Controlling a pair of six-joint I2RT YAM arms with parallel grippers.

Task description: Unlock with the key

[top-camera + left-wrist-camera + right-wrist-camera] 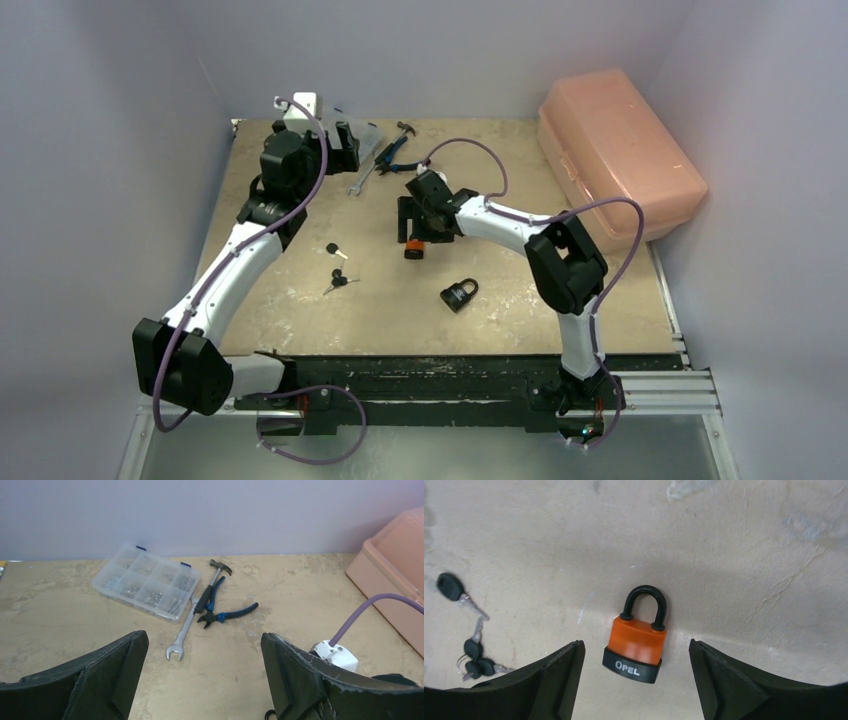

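My right gripper should close on the black heads [339, 280] [480, 665] of the small bunch of keys, and I should leave the single black-headed key lying where it is.
An orange padlock [636, 641] with a black shackle and a black base marked OPEL lies flat on the table, also in the top view [413, 250]. My right gripper [636, 680] is open and hovers just above it, fingers on either side; it shows in the top view [415, 226]. A single black-headed key [450, 586] and a small bunch of keys [474, 661] lie to the left, also in the top view [336, 250] [340, 282]. A second, black padlock [459, 294] lies nearer the front. My left gripper [202, 665] is open and empty at the far left [343, 148].
At the back lie a clear parts organizer [147, 586], a hammer [216, 577], blue-handled pliers [227, 614] and a wrench [183, 634]. A large pink plastic box [618, 150] stands at the back right. The right arm's purple cable [367, 609] crosses the left wrist view.
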